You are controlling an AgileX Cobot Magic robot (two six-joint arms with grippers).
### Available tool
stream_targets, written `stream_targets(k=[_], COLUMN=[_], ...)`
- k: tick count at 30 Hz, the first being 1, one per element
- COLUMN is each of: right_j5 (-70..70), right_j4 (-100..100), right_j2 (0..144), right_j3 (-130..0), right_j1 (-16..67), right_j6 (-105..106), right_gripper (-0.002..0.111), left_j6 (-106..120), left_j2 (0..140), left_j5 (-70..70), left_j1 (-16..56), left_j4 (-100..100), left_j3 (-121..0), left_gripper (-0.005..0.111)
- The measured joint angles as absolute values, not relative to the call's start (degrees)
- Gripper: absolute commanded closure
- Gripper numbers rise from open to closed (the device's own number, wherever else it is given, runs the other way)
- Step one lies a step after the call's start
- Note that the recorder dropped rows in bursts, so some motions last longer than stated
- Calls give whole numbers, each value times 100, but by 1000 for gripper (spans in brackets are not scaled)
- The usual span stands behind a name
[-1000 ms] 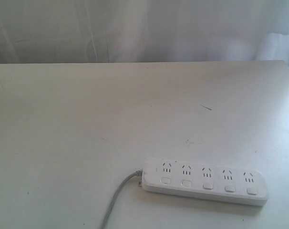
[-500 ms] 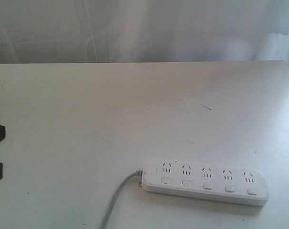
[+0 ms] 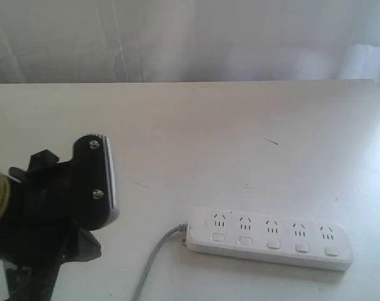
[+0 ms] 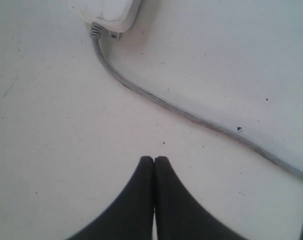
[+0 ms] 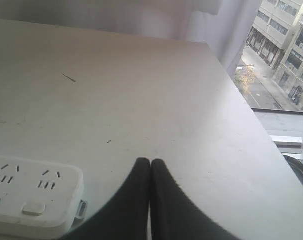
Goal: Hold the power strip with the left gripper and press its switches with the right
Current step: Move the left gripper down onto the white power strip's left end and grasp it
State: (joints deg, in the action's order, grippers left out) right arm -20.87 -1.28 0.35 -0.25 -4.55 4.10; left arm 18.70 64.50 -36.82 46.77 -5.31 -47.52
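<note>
Next, I close my left gripper across the cord end (image 3: 211, 231) (image 4: 112, 5) of the power strip, because that leaves the switches farther along free to be pressed.
The long white power strip (image 3: 269, 238) lies flat near the table's front right, its row of small white switches (image 3: 273, 244) facing me. Its grey cord (image 3: 153, 260) runs off toward the front edge. My left gripper (image 3: 105, 182), black with a screwed finger pad, hovers left of the strip and apart from it. In the left wrist view the left gripper (image 4: 154, 159) is shut and empty, with the cord (image 4: 156, 100) and the strip's cord end (image 4: 109, 12) ahead. The right gripper (image 5: 150, 161) is shut and empty beside the strip's other end (image 5: 26, 197), where two switches show. The right arm is hidden from the exterior view.
The pale table (image 3: 190, 138) ends at a white curtain (image 3: 190, 37) at the back. In the right wrist view the table's edge (image 5: 251, 115) borders a window onto buildings (image 5: 286, 40). A small dark mark (image 3: 271, 142) lies on the tabletop.
The left arm has come in from the left edge and now fills the lower left of the exterior view, closer to the strip. The power strip and cord have not moved.
</note>
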Motion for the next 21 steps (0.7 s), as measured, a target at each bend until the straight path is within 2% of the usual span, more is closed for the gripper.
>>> stream_targets(k=[10,21], right_j5=[-2087,-2087], right_j4=[-128,-128], right_j2=[35,35], right_j3=[-25,-25], right_j1=[-455,-455], right_j6=[410,410], right_gripper=[108,108], left_j6=[2131,3252], left_j2=[7651,8912], left_j5=[-4306,-3722], left_j1=[4734,4734], left_j4=[-1498,-1195], left_j3=[-5980,-7062], left_gripper=[107,107])
